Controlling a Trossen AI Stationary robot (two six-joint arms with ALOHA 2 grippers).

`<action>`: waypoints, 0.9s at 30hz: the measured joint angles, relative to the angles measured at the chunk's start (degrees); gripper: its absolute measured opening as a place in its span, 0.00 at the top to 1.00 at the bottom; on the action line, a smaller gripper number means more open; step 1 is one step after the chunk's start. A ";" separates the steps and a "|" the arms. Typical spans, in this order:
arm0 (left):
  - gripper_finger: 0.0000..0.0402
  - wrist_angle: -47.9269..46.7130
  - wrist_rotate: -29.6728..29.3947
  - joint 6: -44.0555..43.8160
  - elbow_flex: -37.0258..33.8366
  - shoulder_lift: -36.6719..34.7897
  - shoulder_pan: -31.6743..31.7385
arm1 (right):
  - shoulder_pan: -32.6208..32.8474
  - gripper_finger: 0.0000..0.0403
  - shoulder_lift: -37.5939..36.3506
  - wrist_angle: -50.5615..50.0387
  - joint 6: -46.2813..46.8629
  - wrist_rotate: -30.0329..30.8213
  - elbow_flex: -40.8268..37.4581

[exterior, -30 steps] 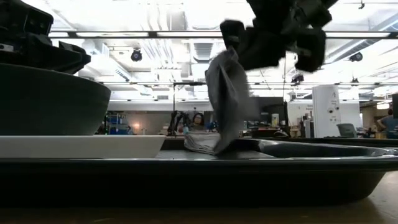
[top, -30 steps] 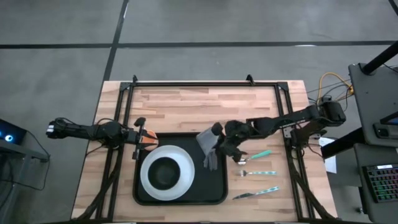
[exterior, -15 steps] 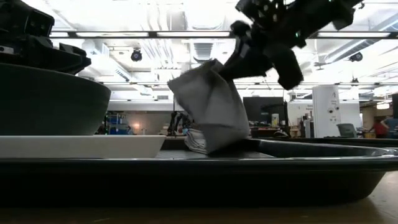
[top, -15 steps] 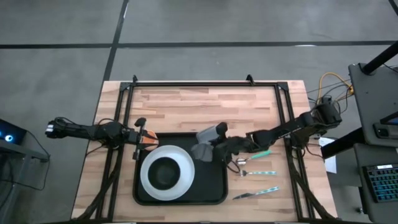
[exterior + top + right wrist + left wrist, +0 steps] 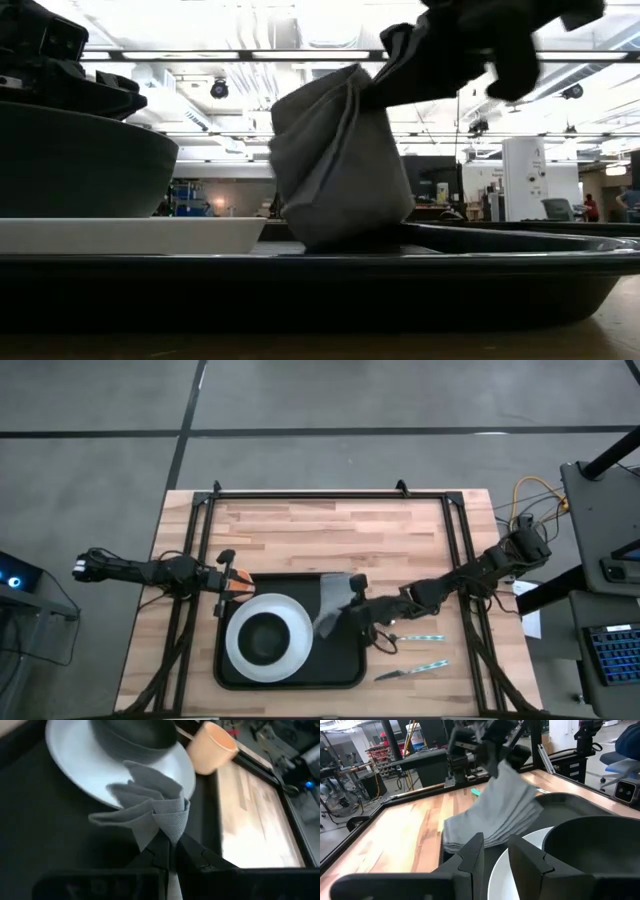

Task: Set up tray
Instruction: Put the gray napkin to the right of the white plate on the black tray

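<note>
Next, my right gripper releases the grey napkin on the black tray's bare bottom, alongside the white plate [image 5: 341, 631] [image 5: 82, 845].
The black tray [image 5: 345, 660] lies on the wooden table with a white plate [image 5: 296, 645] and a dark bowl [image 5: 266, 637] on its left half. A grey folded napkin [image 5: 328, 606] stands on the tray's floor just right of the plate. My right gripper [image 5: 352, 603] is shut on the napkin's top; the low view shows it above the napkin [image 5: 335, 160]. My left gripper [image 5: 222, 582] waits at the tray's far left corner, open, with the plate showing through its gap [image 5: 495, 855]. My right gripper [image 5: 170, 845] pinches the napkin's folded peak [image 5: 172, 822] between its two fingers, slanting down from the table's right. Several layers meet in the pinch and fan out from it. The napkin hangs below the fingers, slack, its lower end [image 5: 345, 240] on the tray's floor.
A peach cup [image 5: 212, 747] lies by the tray's far left corner, close to my left gripper. Teal-handled cutlery lies on the wood right of the tray: a fork [image 5: 418, 638] and a knife [image 5: 410, 672]. The far half of the table [image 5: 330, 530] is bare wood.
My right gripper has moved toward the table's near edge, staying shut on the napkin. The napkin's top has come along with it while its lower end stayed on the tray; it has gone from hanging narrow to spread wider, next to the plate.
</note>
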 joint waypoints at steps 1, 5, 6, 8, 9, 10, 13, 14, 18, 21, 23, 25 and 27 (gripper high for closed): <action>0.82 0.00 0.00 -0.01 -0.01 0.00 0.00 | 0.73 0.98 0.00 0.00 -0.01 0.06 0.00; 0.82 0.02 -0.01 0.00 -0.02 0.00 -0.01 | 3.12 0.98 0.00 -0.72 -2.81 -0.08 -0.04; 0.82 0.02 -0.01 0.00 -0.02 0.00 0.01 | 3.56 0.98 0.00 -1.33 -3.41 -0.22 -0.04; 0.82 0.02 0.00 -0.01 -0.02 -0.01 0.00 | 4.09 0.98 0.02 -3.21 -3.69 -0.78 -0.08; 0.82 0.02 0.00 -0.01 -0.02 0.00 0.00 | 4.14 0.98 0.16 -4.10 -3.66 -1.84 -0.16; 0.82 0.02 0.01 0.00 -0.02 -0.01 -0.01 | 4.14 0.98 0.30 -4.78 -3.65 -3.20 -0.33; 0.82 0.02 0.01 0.00 -0.04 -0.02 -0.01 | 4.08 0.98 1.69 -3.76 -2.89 -4.68 -1.19; 0.82 0.02 0.01 0.00 -0.04 -0.02 -0.01 | 4.08 0.98 2.45 -2.83 -2.37 -4.70 -1.30; 0.82 0.02 0.01 0.00 -0.04 -0.02 0.00 | 4.08 0.98 6.33 -0.01 -1.95 -6.69 -1.31; 0.82 0.02 0.01 -0.01 -0.04 -0.02 0.01 | 4.27 0.98 9.11 0.70 -0.81 -8.92 -1.11; 0.82 0.00 0.01 0.00 -0.04 -0.02 -0.01 | 4.54 0.98 10.07 1.15 0.05 -8.38 -0.95; 0.82 0.00 0.01 0.00 -0.04 -0.02 -0.01 | 5.04 0.98 10.43 1.12 0.77 -6.28 -0.94; 0.82 0.01 0.01 -0.02 -0.04 -0.02 0.00 | 5.57 0.98 10.16 0.58 0.83 -4.20 -0.94</action>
